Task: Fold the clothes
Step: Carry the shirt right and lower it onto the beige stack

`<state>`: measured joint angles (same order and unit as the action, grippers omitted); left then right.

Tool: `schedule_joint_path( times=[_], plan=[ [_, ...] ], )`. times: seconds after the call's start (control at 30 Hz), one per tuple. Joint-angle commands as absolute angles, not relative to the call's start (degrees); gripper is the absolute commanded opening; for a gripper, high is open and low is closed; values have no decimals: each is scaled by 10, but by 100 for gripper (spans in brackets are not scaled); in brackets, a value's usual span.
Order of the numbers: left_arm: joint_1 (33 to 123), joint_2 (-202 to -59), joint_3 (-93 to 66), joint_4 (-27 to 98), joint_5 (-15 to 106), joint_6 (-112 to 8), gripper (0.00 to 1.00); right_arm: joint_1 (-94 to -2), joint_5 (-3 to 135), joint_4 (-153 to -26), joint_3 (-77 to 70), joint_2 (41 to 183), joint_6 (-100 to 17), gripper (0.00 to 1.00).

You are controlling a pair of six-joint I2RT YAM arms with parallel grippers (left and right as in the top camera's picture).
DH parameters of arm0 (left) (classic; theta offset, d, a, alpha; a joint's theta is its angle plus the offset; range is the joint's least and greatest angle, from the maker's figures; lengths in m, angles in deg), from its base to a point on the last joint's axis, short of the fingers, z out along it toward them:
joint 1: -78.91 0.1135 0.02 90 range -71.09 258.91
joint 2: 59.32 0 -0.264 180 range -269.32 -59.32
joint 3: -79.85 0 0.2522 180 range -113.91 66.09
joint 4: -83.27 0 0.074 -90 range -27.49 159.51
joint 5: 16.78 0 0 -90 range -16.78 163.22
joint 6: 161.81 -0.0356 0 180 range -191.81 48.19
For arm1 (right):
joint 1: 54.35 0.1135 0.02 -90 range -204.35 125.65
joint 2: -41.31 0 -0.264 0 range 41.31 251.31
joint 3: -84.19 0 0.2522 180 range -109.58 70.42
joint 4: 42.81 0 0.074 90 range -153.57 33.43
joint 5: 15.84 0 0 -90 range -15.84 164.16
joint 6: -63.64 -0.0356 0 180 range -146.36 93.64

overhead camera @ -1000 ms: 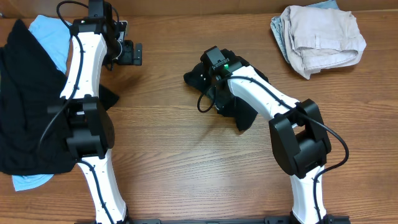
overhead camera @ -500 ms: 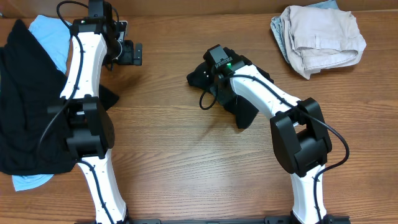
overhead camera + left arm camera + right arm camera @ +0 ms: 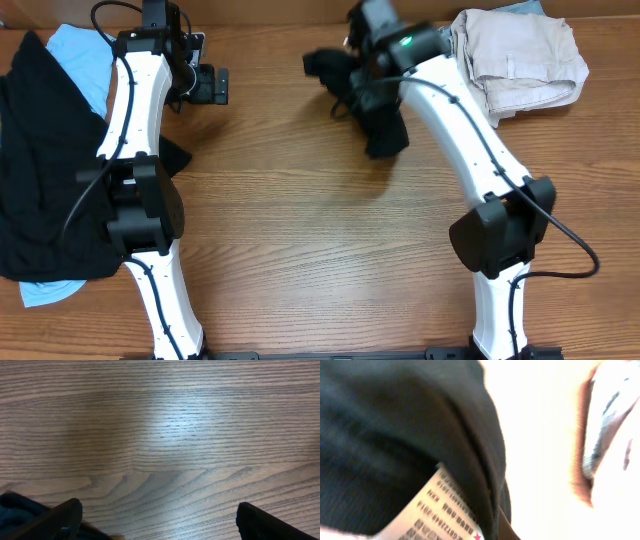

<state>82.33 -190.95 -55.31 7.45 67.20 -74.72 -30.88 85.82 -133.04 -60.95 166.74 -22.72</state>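
Next, my right gripper lets go of the black garment on top of the beige and cream pile (image 3: 513,55).
A small black garment (image 3: 384,128) hangs bunched from my right gripper (image 3: 352,74), which is shut on it above the far middle of the table. In the right wrist view that black garment (image 3: 395,435) fills the left of the picture, its white printed label (image 3: 436,510) close to the lens; the fingers themselves are hidden. My left gripper (image 3: 214,85) stays at the far left with its jaws wide apart. In its own wrist view the left gripper (image 3: 160,519) holds nothing over bare wood.
A large pile of black clothes (image 3: 40,180) lies at the left edge over pale blue pieces (image 3: 80,52). A beige and pale blue pile (image 3: 520,60) sits at the far right corner, near the lifted garment. The wooden table (image 3: 300,240) spans the middle.
My right gripper closed on the small black garment and swung it up and toward the far edge, nearer the beige pile. The left arm has not moved.
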Motion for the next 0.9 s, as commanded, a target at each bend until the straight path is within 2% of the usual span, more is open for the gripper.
schedule_joint_path(
  times=[0.0, 0.33, 0.63, 0.87],
  plan=[
    [827, -1905, -554, 76, 663, -740, 100, -349, 879, -1344, -691, 1648, -230, 4],
    [827, -1905, -554, 77, 663, -740, 100, -471, 973, -1288, -741, 1648, -229, 4],
    [827, -1905, -554, 79, 663, -740, 100, -575, 972, -1145, -739, 1657, -169, 4],
    [827, -1905, -554, 93, 663, -739, 100, -617, 974, -1093, -739, 1709, -154, 4]
  ],
)
